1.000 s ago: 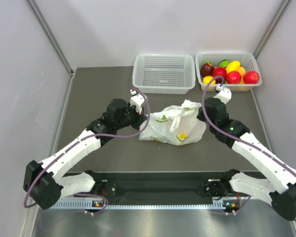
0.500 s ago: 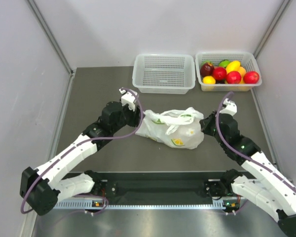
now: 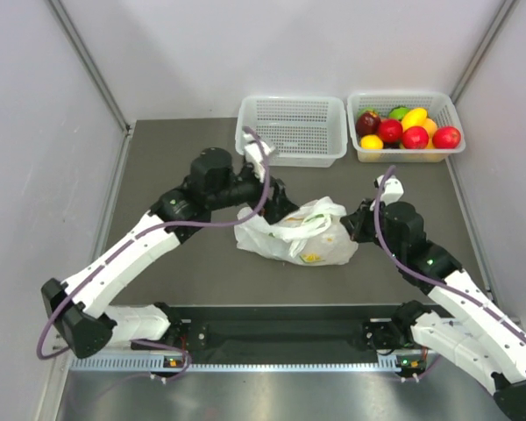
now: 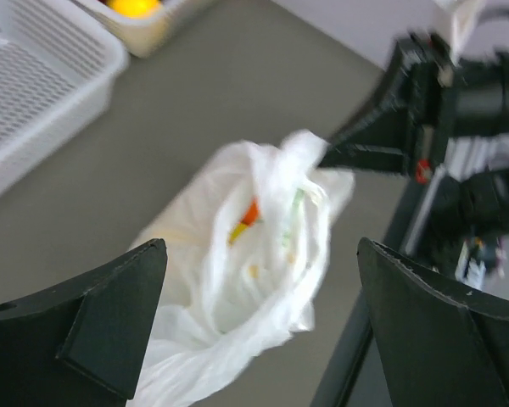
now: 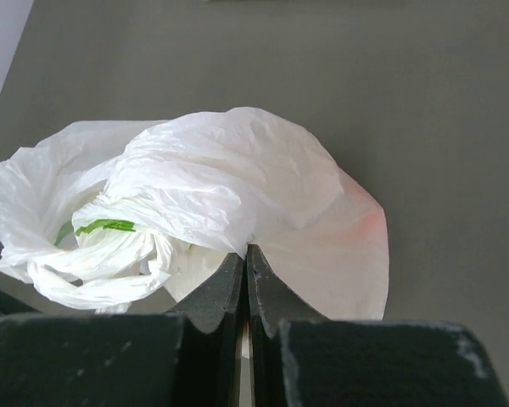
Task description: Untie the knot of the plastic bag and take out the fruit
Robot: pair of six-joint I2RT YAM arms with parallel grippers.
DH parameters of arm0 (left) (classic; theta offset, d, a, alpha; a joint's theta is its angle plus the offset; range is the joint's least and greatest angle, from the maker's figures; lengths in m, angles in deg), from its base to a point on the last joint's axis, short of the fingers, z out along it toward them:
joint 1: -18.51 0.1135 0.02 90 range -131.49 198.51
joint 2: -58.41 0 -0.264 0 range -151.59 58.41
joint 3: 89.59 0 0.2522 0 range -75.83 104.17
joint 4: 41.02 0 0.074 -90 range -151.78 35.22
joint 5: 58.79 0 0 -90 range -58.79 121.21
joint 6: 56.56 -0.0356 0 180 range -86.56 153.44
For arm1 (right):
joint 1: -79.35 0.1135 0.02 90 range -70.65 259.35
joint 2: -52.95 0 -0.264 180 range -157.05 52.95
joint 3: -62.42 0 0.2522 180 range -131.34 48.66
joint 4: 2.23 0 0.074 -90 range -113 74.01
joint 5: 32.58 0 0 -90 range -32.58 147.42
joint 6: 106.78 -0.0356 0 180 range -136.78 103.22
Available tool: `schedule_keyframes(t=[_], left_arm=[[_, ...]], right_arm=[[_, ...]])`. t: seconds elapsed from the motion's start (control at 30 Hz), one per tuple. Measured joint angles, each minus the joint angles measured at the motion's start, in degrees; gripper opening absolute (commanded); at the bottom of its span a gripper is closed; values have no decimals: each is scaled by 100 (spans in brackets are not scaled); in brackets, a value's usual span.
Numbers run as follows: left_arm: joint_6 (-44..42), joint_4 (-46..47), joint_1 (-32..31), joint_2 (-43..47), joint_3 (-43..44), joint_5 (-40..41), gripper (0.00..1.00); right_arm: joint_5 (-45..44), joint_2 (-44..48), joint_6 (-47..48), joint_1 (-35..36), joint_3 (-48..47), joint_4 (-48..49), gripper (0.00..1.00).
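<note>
My left gripper is to close on the twisted strip (image 3: pixel 287 235) (image 4: pixel 265 324) of the plastic bag, next to the bag's small pointed corner on the near side.
The plastic bag (image 3: pixel 296 235) lies crumpled in the middle of the dark table, white with small citrus prints. My left gripper (image 3: pixel 279 203) hovers over its middle, jaws wide open. In the left wrist view the bag (image 4: pixel 246 254) sits between and below the two black fingers (image 4: pixel 110 314), which touch nothing. My right gripper (image 3: pixel 351 226) is shut on a pinch of film at the bag's right edge, and that grip (image 5: pixel 246 254) also shows in the right wrist view. The fruit is hidden inside; only a faint reddish tint (image 5: pixel 366 227) shows through the film.
Two white perforated baskets stand at the back: one empty (image 3: pixel 291 132), and to its right one (image 3: pixel 438 154) heaped with red, yellow and green fruit. Grey enclosure walls close off the left, right and back. A black rail (image 3: pixel 280 331) runs along the near edge.
My left gripper has opened, let go of the bag's left end and swung right over the bag. The right gripper stayed shut on the film and drew back toward me; the bag slumped.
</note>
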Motion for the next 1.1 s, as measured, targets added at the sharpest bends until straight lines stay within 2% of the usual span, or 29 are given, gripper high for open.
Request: schedule_keyframes(t=[0.17, 0.43, 0.6, 0.7, 0.73, 0.77, 0.87, 0.9, 1.07, 1.1], left_arm=[[-691, -765, -686, -656, 151, -358, 99], [-1462, -1421, -994, -966, 133, -35, 97], [-1665, -1425, -1137, -1097, -31, 149, 91], [-1685, -1416, -1237, -1222, -173, 236, 83], [-1681, -1412, -1266, -1252, -214, 262, 80], [-1683, -1416, -1296, -1283, -260, 282, 67], [-1655, -1423, -1357, -1357, -352, 435, 41], [-1644, -1423, -1373, -1375, -372, 487, 27], [-1609, -1342, -1381, -1220, -527, 881, 14], [-1587, -1316, -1381, -1097, -605, 953, 5]], right_arm=[[240, -157, 136, 0, -2, 61, 0], [361, -280, 221, 0, -9, 72, 0], [385, -315, 227, 0, -9, 87, 0], [387, -323, 225, 0, -20, 107, 0], [387, -343, 223, 0, -39, 101, 0], [387, -363, 221, 0, -59, 111, 0], [387, -404, 214, 0, -131, 114, 0], [385, -417, 208, 0, -153, 116, 0], [313, -455, 114, 0, -170, 111, 0], [260, -459, 74, 0, -170, 107, 0]])
